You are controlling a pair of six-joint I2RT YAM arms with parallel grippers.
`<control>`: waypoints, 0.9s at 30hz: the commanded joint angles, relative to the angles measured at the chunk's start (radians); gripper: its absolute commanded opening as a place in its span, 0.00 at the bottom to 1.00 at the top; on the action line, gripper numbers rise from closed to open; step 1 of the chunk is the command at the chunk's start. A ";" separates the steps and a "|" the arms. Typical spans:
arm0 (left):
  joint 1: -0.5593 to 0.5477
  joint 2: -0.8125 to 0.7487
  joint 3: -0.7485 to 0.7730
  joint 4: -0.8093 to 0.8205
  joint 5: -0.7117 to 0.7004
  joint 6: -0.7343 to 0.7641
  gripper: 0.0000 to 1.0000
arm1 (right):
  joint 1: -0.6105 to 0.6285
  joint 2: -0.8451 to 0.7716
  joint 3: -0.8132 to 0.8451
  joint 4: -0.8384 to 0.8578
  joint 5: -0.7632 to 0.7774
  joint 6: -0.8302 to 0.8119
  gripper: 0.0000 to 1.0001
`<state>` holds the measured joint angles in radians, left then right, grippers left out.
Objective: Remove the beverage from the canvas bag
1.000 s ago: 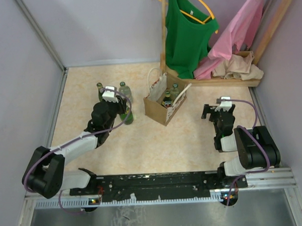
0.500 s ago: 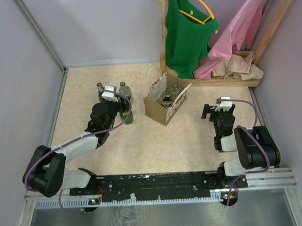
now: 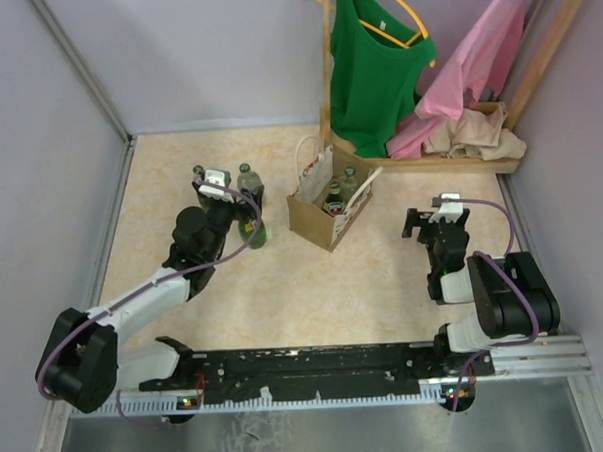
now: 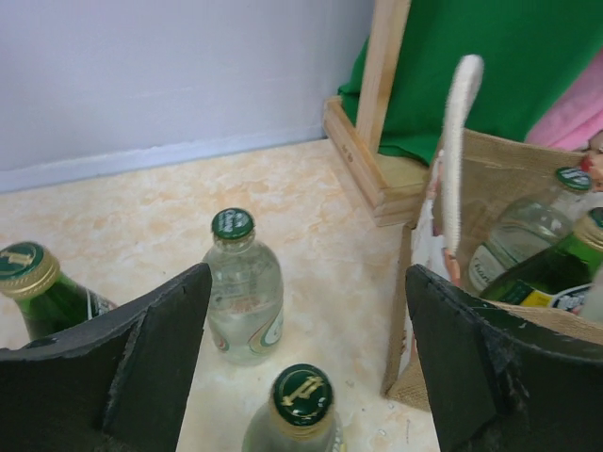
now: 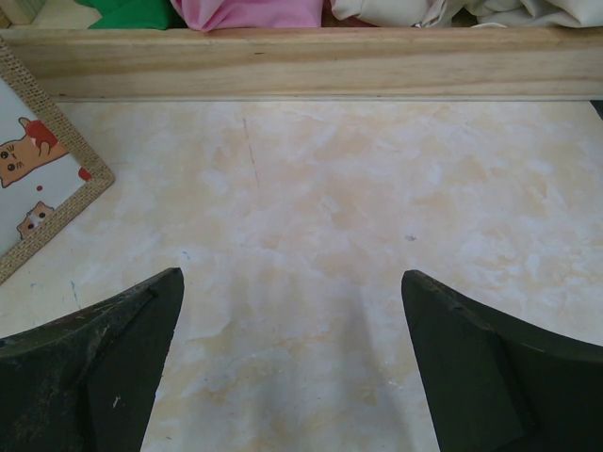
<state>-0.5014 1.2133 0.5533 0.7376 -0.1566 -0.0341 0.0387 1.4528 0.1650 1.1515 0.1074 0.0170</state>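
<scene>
My left gripper will go next to the neck of the green bottle (image 3: pixel 334 191) (image 4: pixel 581 247) in the canvas bag, next to the clear bottle, and close there.
The canvas bag (image 3: pixel 319 217), tan with white loop handles, stands mid-table; its wall and a handle fill the right of the left wrist view (image 4: pixel 490 179). Inside it lean a clear bottle (image 4: pixel 513 240) and a green bottle (image 4: pixel 556 268), seen from above as two beverages (image 3: pixel 333 197). My left gripper (image 3: pixel 230 204) is open just left of the bag. A green-capped bottle (image 4: pixel 301 400) stands upright low between its spread jaws, touching neither finger. My right gripper (image 3: pixel 437 223) is open over bare table to the right of the bag, holding nothing (image 5: pixel 292 275).
Beside the freed bottle stand a clear bottle (image 4: pixel 243 297) and a green bottle (image 4: pixel 33 287). A wooden rack base (image 3: pixel 439 160) with green and pink clothes sits behind the bag. Grey walls close in on both sides.
The left jaws have spread wide off the green-capped bottle, which stays standing on the table. The left arm has risen a little. The right arm is unmoved.
</scene>
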 commanded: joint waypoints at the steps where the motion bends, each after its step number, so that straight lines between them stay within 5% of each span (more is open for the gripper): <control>1: -0.059 -0.052 0.041 -0.005 0.005 0.119 0.90 | 0.000 -0.015 0.024 0.040 0.006 -0.018 0.99; 12: -0.182 0.075 0.210 -0.030 0.189 0.173 0.91 | -0.002 -0.007 0.029 0.046 -0.001 -0.015 0.99; 27: -0.210 0.390 0.466 -0.043 0.413 0.169 0.92 | -0.003 -0.006 0.028 0.048 0.002 -0.018 0.99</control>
<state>-0.7036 1.5757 0.9634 0.6773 0.1875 0.1322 0.0387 1.4528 0.1650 1.1515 0.1070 0.0170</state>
